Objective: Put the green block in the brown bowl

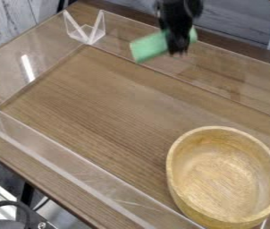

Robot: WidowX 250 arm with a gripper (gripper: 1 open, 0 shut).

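The green block, now tilted above the table's back, will drop onto the middle of the brown bowl's bottom (221, 180).
The green block (148, 47) hangs tilted in the air near the back of the wooden table, blurred by motion. My gripper (180, 40) is shut on the block's right end, and the dark arm rises out of the top of the view. The brown bowl (224, 132) sits at the front right of the table, round, light tan and with nothing in it. It lies well in front of the block and somewhat to its right.
Clear acrylic walls (54, 165) fence the wooden tabletop (102, 107) on all sides. A small clear folded piece (88, 29) stands at the back left corner. The table's front edge drops off at the lower left.
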